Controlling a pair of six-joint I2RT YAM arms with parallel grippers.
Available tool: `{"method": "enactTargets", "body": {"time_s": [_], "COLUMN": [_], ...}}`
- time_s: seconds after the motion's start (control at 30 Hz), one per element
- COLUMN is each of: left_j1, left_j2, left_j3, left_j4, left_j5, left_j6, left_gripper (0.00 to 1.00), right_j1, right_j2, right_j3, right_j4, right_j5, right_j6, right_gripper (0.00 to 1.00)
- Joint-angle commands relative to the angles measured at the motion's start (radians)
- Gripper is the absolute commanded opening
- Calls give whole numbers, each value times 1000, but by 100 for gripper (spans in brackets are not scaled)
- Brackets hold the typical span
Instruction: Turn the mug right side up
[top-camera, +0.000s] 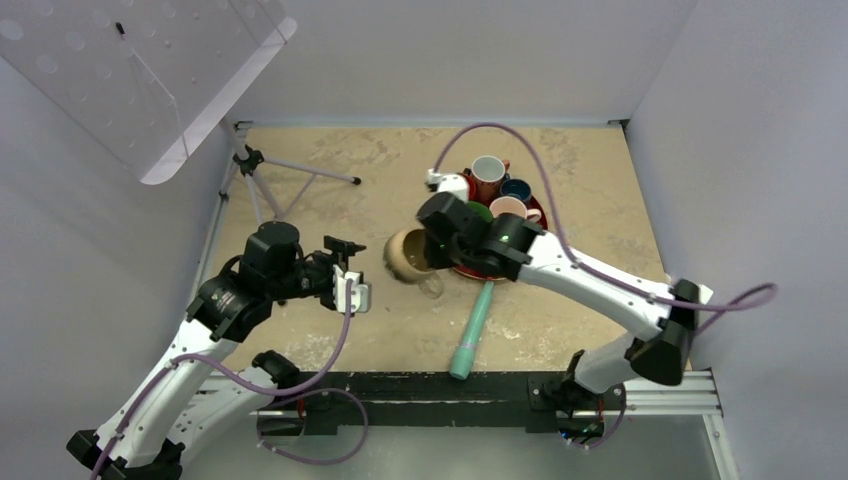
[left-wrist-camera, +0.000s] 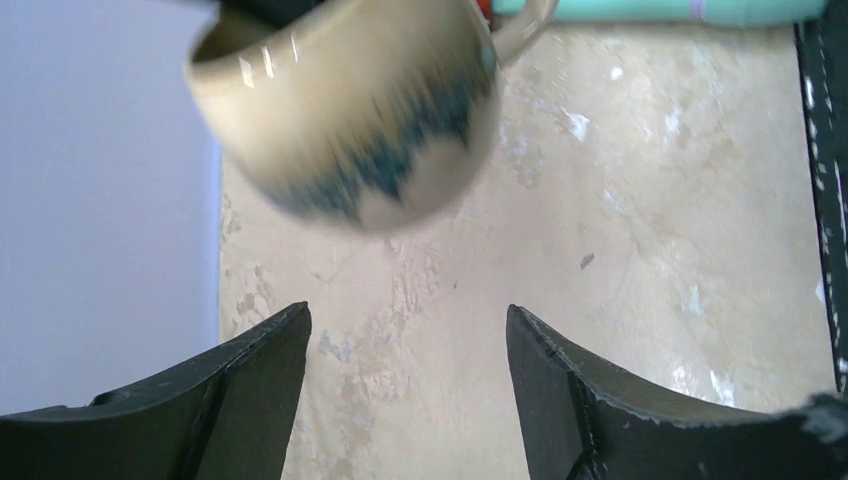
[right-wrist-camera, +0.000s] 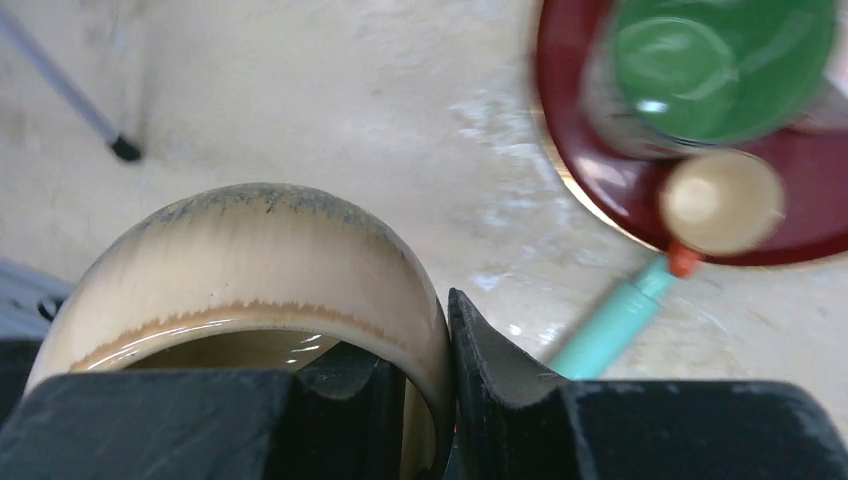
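Next, my right gripper sets the mug free on the dark red plate (top-camera: 525, 239), letting go of it between the pink cup and the rim of the plate.
The mug (top-camera: 408, 258), rounded and beige with a dark band near its base, hangs tilted over the table with its tan mouth facing right. My right gripper (top-camera: 432, 245) is shut on its rim. In the right wrist view one finger sits inside the mug (right-wrist-camera: 250, 260) and the other presses the outside wall, so the right gripper (right-wrist-camera: 415, 330) pinches the wall between them. My left gripper (top-camera: 358, 295) stands open to the left of the mug, apart from it. In the left wrist view the left gripper (left-wrist-camera: 408, 310) holds nothing, and the blurred mug (left-wrist-camera: 360, 100) floats ahead of it.
A dark red plate (top-camera: 535, 215) behind the right arm holds several cups, among them one with a green inside (right-wrist-camera: 720, 60). A teal stick (top-camera: 472, 330) lies toward the near edge. A small tripod (top-camera: 270, 180) and a clear panel (top-camera: 150, 70) stand at the back left.
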Motion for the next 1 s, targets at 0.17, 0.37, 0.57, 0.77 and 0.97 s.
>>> {"method": "enactTargets", "body": {"time_s": [0.17, 0.37, 0.57, 0.77, 0.97], "left_j1": [4, 3, 4, 5, 5], "left_j2": [-8, -16, -35, -41, -37], "left_j3": [-19, -23, -37, -47, -51], "left_j4": [169, 167, 166, 178, 190], "left_j5": [-46, -38, -57, -68, -74], "left_j6": [-222, -218, -213, -204, -190], "left_gripper": [76, 76, 75, 76, 76], "right_j1": [-458, -657, -753, -793, -793], "right_j2": [-335, -263, -166, -36, 58], "right_j3": [-370, -435, -452, -418, -359], "right_j4": [-17, 47, 97, 124, 149], "right_j5": [-13, 33, 85, 123, 141], "right_j6": [119, 50, -33, -89, -98], "right_gripper": [0, 0, 0, 0, 0]}}
